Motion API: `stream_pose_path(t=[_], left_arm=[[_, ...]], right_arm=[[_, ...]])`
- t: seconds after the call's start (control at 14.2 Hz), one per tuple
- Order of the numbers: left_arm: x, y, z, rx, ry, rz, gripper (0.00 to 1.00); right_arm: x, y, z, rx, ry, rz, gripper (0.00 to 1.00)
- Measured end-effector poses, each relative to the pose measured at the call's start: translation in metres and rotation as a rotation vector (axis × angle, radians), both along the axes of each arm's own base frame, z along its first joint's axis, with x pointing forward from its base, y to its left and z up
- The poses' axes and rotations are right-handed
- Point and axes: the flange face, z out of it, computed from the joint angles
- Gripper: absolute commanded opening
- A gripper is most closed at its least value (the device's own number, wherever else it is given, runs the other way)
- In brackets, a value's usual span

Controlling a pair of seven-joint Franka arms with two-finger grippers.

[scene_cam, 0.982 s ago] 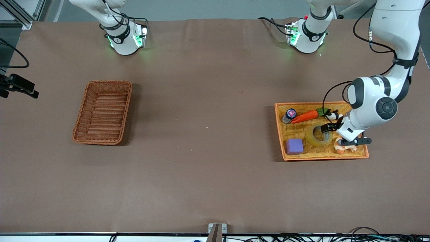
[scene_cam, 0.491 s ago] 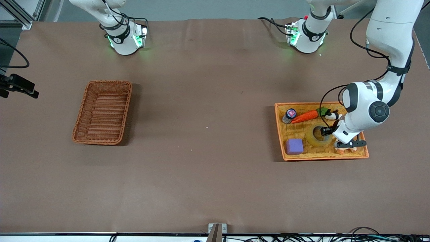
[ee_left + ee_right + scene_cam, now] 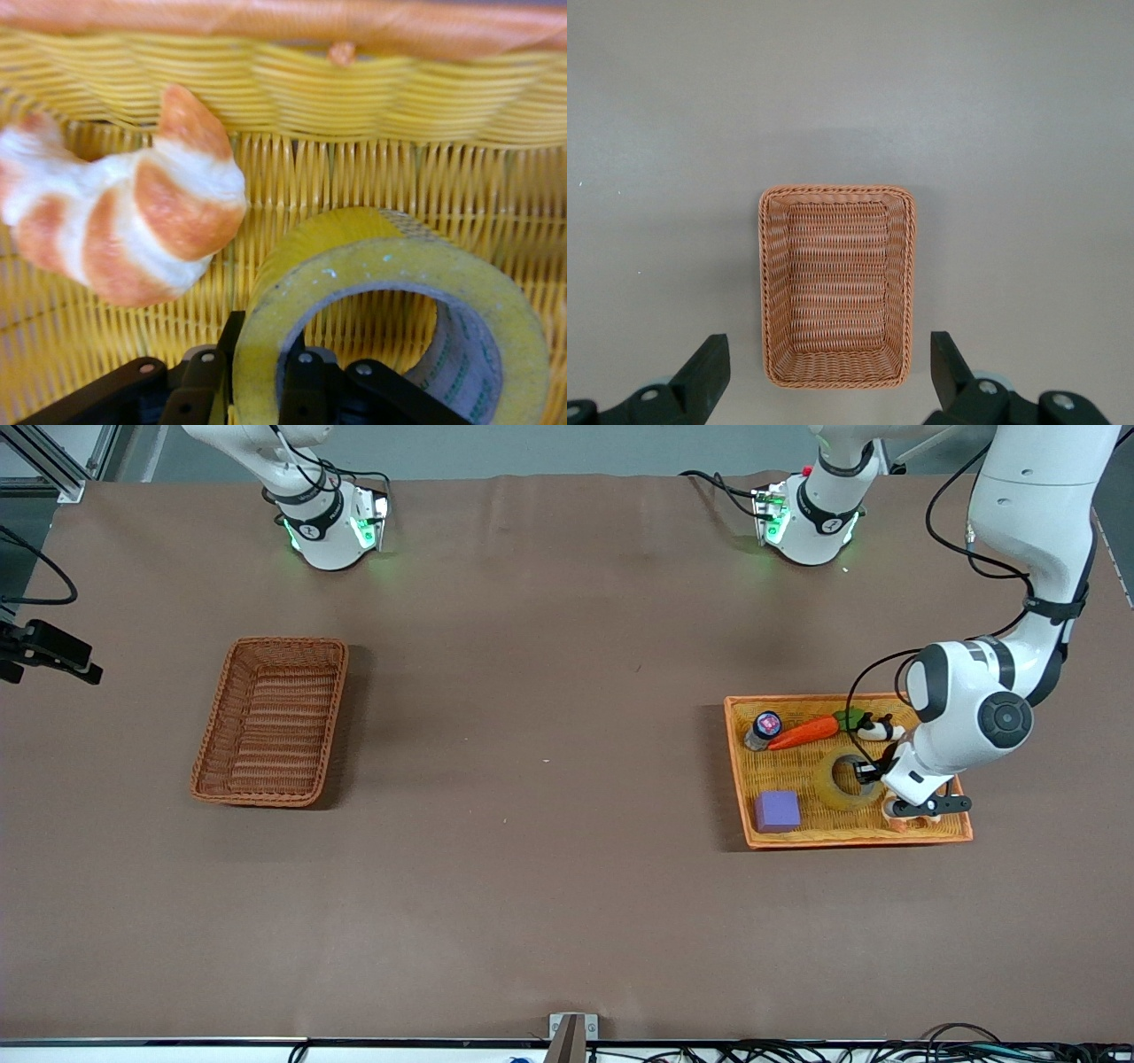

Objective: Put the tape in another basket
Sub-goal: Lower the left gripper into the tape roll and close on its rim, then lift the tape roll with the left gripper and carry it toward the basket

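Next, I release the tape from my left gripper on the table [image 3: 495,734] between the tray and the reddish-brown basket, closer to the basket.
The tape [image 3: 833,789] lies flat in the orange-yellow tray [image 3: 850,838] at the left arm's end of the table. My left gripper [image 3: 866,772] is down in the tray and shut on the tape's wall, one finger outside the ring and one in its hole. The left wrist view shows the left gripper [image 3: 261,354] clamping the tape [image 3: 390,257]. The reddish-brown basket [image 3: 340,682] stands empty at the right arm's end. My right gripper [image 3: 826,354] is open and empty high over the basket [image 3: 771,283]; its fingers show at the left edge of the front view.
The tray also holds a croissant [image 3: 133,212] beside the tape, a purple cube [image 3: 777,810], a carrot [image 3: 804,732], a small bottle [image 3: 762,728] and a black-and-white toy [image 3: 877,728]. The tray's wall [image 3: 354,88] rises close to the tape.
My left gripper has come down from just above the tray onto the tape's wall and now clamps it. The tape has shifted slightly to the right with the left gripper; the basket and the right arm have not moved.
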Motion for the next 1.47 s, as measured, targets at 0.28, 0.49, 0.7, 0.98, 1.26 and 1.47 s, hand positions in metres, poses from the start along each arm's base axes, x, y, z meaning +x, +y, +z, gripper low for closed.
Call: stream_pose_path(t=[0.28,0.49,0.7,0.98,1.26,1.47], left_arm=[[0.018,-0.033,0.099,-0.016,0.013,-0.046,0.01],[0.028,-0.108,0.169,-0.038,0.004,-0.074,0.01],[0.019,-0.199,0.193,-0.072,-0.015,-0.056,0.0],[-0.025,-0.323,0.19,-0.125,0.022,-0.122,0.0],[-0.077,-0.45,0.163,-0.063,0.018,-0.101,0.0],[-0.116,-0.543,0.11,-0.032,0.02,-0.09,0.01]], right_arm=[[0.0,0.0,0.0,0.0,0.0,0.0,1.0],[0.0,0.0,0.0,0.0,0.0,0.0,1.0],[0.0,0.0,0.0,0.0,0.0,0.0,1.0],[0.0,0.0,0.0,0.0,0.0,-0.001,1.0],[0.0,-0.001,-0.001,0.0,0.001,-0.001,1.0],[0.0,0.0,-0.001,0.0,0.0,0.0,1.0]])
